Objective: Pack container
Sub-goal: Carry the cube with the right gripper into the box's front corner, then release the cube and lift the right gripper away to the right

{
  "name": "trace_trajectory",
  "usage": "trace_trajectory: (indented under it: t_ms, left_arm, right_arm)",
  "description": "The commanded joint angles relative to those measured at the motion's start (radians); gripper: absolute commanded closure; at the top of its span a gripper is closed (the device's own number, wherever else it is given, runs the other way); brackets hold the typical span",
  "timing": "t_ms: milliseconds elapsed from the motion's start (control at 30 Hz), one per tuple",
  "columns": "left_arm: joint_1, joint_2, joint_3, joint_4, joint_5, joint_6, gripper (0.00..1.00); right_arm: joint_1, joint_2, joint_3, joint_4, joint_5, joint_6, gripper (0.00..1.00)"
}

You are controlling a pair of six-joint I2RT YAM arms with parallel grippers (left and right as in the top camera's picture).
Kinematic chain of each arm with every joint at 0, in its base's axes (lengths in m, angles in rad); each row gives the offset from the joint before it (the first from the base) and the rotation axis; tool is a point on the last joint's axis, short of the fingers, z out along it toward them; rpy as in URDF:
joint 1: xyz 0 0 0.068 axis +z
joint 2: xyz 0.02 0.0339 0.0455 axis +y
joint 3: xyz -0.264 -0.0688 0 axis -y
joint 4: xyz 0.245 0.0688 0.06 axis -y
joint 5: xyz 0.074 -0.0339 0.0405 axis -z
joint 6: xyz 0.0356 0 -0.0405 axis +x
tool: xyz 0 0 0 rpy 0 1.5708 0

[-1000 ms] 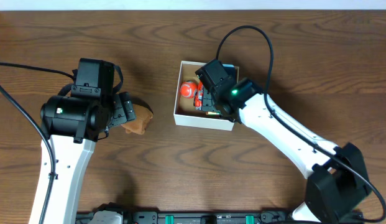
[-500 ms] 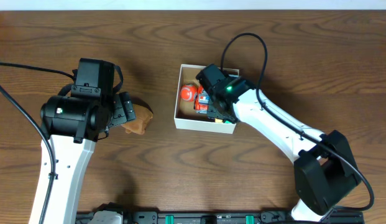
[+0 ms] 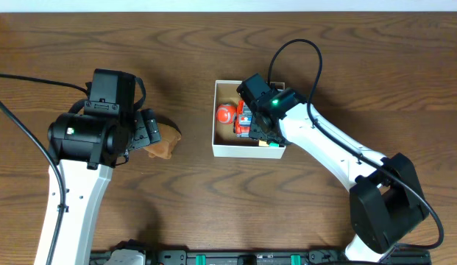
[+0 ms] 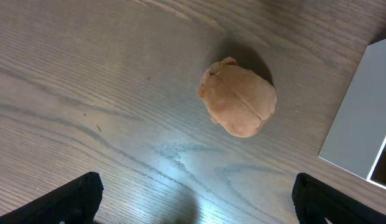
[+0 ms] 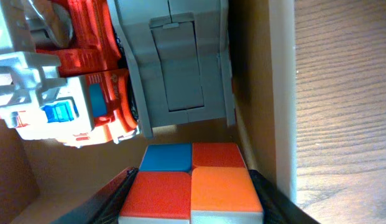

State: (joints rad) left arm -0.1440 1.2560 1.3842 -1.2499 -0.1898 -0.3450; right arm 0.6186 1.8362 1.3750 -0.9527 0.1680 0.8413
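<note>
Next, I close my left gripper around the tan lump's middle (image 3: 163,140) (image 4: 238,98), because the lump beside the container should be packed next.
The container (image 3: 249,151), a white-walled box with a brown inside, sits at the table's middle. My right gripper (image 3: 266,137) reaches into its near right corner, shut on a small puzzle cube (image 5: 191,183) with red, orange and blue tiles; the black fingers (image 5: 109,196) press on both its sides, close to the container wall (image 5: 283,93). A red toy truck, a grey toy truck (image 5: 118,68) and a red ball toy (image 3: 226,113) lie inside. My left gripper (image 3: 151,132) stands wide open above a tan, rounded lump (image 4: 238,106) on the table, left of the container wall (image 4: 360,124).
Dark wood table all around. A black cable (image 3: 294,55) loops above the right arm behind the container. The table's far edge (image 3: 228,9) runs along the top of the overhead view.
My right gripper has gone lower into the container's right side with the cube, and the container has slid a little to the right. The left arm has stayed still.
</note>
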Motion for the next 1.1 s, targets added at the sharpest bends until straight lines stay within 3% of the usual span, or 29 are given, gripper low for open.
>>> trace_trajectory:
  t_ms: [0, 133, 467, 733, 767, 867, 967, 1067]
  left_arm:
    - [0.005, 0.006, -0.002, -0.003, -0.001, -0.012, 0.02]
    - [0.005, 0.006, -0.002, -0.003, -0.001, -0.012, 0.02]
    - [0.005, 0.006, -0.002, -0.003, -0.001, -0.012, 0.02]
    - [0.005, 0.006, -0.002, -0.027, -0.001, -0.012, 0.02]
    - [0.005, 0.006, -0.002, -0.032, -0.001, -0.012, 0.01]
    - [0.005, 0.006, -0.002, -0.048, -0.001, -0.013, 0.01]
    - [0.005, 0.006, -0.005, -0.051, -0.001, -0.032, 0.01]
    - [0.005, 0.011, -0.016, -0.048, -0.001, -0.151, 0.02]
  right_arm:
    - [-0.003, -0.002, 0.010, 0.003, 0.008, 0.014, 0.36]
    - [-0.004, -0.002, 0.010, 0.026, 0.008, -0.020, 0.25]
    - [-0.004, -0.005, 0.034, 0.088, 0.026, -0.125, 0.29]
    - [-0.030, -0.112, 0.243, -0.019, 0.171, -0.255, 0.27]
    - [-0.043, -0.133, 0.268, -0.040, 0.177, -0.255, 0.24]
    - [-0.117, -0.207, 0.316, -0.094, 0.161, -0.254, 0.03]
    - [-0.241, -0.288, 0.319, -0.142, 0.060, -0.267, 0.01]
    - [-0.377, -0.325, 0.319, -0.205, -0.057, -0.351, 0.01]
